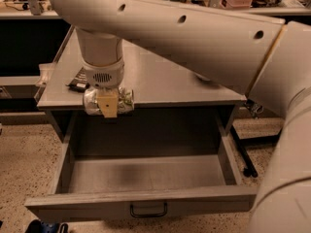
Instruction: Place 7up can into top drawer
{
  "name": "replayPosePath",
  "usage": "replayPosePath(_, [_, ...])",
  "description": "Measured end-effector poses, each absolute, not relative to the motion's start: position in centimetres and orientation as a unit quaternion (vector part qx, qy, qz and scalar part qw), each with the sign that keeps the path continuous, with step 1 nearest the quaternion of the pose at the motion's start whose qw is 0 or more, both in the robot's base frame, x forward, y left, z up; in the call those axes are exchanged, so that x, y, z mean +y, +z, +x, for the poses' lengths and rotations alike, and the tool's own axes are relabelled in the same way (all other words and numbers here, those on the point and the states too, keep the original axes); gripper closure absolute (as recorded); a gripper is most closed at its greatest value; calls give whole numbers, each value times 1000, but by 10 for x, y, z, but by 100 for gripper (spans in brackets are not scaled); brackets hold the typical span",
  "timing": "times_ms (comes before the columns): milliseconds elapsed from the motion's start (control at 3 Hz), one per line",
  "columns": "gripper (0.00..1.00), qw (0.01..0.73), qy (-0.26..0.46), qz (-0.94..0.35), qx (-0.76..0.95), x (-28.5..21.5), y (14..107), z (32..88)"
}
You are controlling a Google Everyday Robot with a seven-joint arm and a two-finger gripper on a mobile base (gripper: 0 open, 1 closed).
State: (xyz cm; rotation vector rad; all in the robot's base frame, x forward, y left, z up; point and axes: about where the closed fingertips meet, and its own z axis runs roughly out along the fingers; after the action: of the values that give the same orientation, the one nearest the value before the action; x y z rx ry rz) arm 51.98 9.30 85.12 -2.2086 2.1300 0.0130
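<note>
I should use my gripper to set the 7up can down on the middle of the drawer's bottom, behind the metal handle [141, 166].
My gripper [108, 106] hangs from the big white arm at the front left edge of the grey cabinet top [165, 76]. It is shut on the 7up can [124, 100], which lies sideways in the fingers, its white and green label showing on both sides. The can is held above the back left part of the top drawer [146, 176]. The drawer is pulled fully out, its inside bare, with a small metal bar handle [148, 210] at the centre of its front panel.
A black flat snack packet [77, 81] lies on the cabinet top at the left, just behind the gripper. The white arm hides most of the right side of the top. Speckled floor [19, 169] lies to the left, and a black bench stands behind.
</note>
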Motion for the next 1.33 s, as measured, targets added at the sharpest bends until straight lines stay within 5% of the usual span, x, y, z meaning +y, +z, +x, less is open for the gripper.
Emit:
replayPosePath(667, [100, -34, -11, -800, 599, 32, 749, 476])
replayPosePath(1333, [100, -32, 32, -769, 637, 17, 700, 475])
